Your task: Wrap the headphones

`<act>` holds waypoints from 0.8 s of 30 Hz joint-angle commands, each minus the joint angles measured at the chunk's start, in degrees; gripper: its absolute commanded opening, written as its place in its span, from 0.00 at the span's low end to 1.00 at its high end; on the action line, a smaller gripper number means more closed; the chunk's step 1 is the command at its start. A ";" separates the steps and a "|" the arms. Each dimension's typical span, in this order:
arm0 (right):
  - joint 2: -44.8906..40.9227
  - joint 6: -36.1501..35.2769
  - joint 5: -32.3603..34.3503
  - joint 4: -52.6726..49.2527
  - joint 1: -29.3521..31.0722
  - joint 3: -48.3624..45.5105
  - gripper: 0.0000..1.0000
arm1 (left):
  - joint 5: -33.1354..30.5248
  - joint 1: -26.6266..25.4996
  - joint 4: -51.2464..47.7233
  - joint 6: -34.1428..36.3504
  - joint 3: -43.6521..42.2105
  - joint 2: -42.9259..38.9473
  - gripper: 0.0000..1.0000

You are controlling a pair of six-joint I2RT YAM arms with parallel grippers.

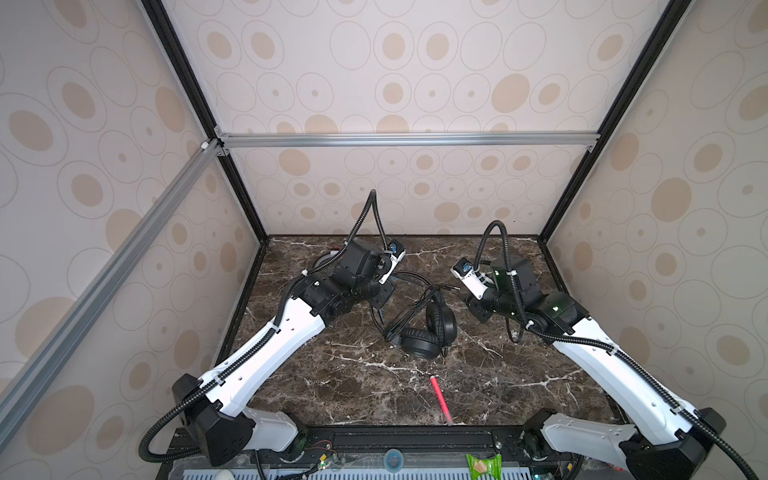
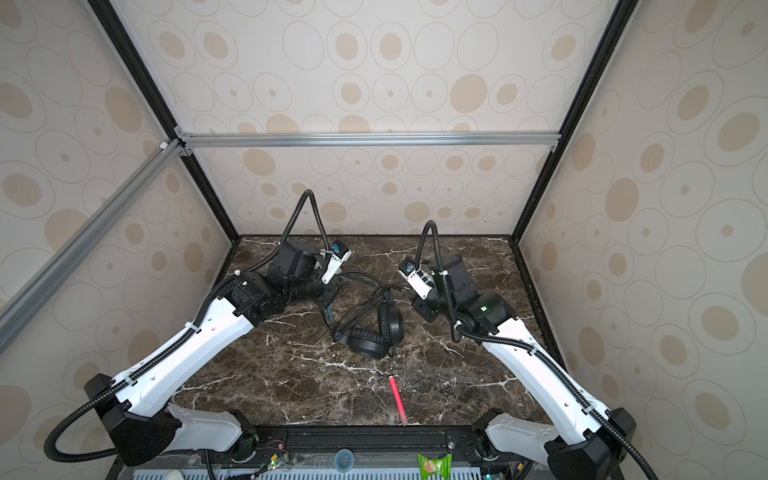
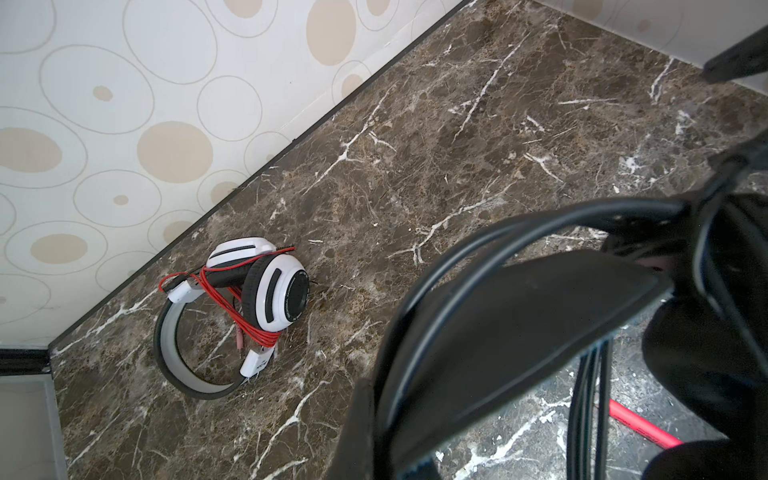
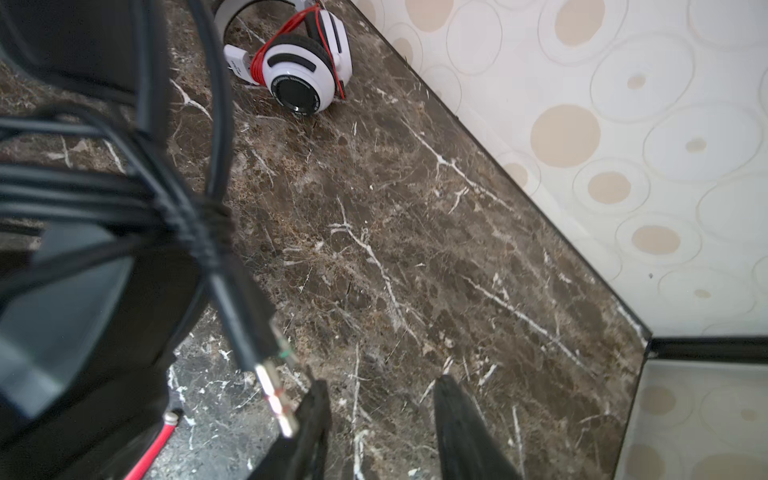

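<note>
Next, my left gripper releases the black headband on the marble [image 1: 423, 286] [image 3: 425, 228] next to the white headphones, nearer the back wall. The black headband now hangs from my left gripper above the table.
The black headphones [image 1: 428, 332] hang above the table in both top views, their black cord [image 1: 409, 309] bundled in loops across the band. My left gripper [image 3: 384, 419] is shut on the black headband [image 3: 478, 249]. My right gripper [image 4: 382, 384] stands open just right of the headset, with nothing between its fingers. The cord's jack plug [image 4: 276, 399] hangs loose beside one fingertip [image 4: 318, 395]. The white headphones [image 3: 270, 291], wound with a thin red cord [image 3: 249, 328], lie near the back wall. In the top views my left arm hides most of them.
A thin pink-red pen [image 1: 439, 397] lies toward the front edge of the marble table [image 1: 340, 386]. Patterned walls enclose the table at the back and both sides. A green packet [image 1: 483, 465] sits on the front rail below the table.
</note>
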 commanded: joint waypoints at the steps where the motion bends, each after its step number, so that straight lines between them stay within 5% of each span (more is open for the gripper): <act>1: -1.92 3.53 1.25 0.98 -1.56 -2.00 0.49 | -0.29 -0.08 0.49 -3.14 -0.49 -2.54 0.00; 12: -3.94 7.87 5.74 -0.05 -4.99 -1.47 0.63 | -2.49 0.01 5.84 -12.84 -5.33 1.49 0.00; 19: -1.71 9.65 3.14 -1.11 -5.03 1.65 0.78 | -9.11 0.87 15.50 -26.40 -8.23 7.39 0.00; 24: -1.81 10.22 3.31 -0.43 -5.01 1.61 0.81 | -6.54 3.12 20.91 -30.07 -4.43 15.51 0.00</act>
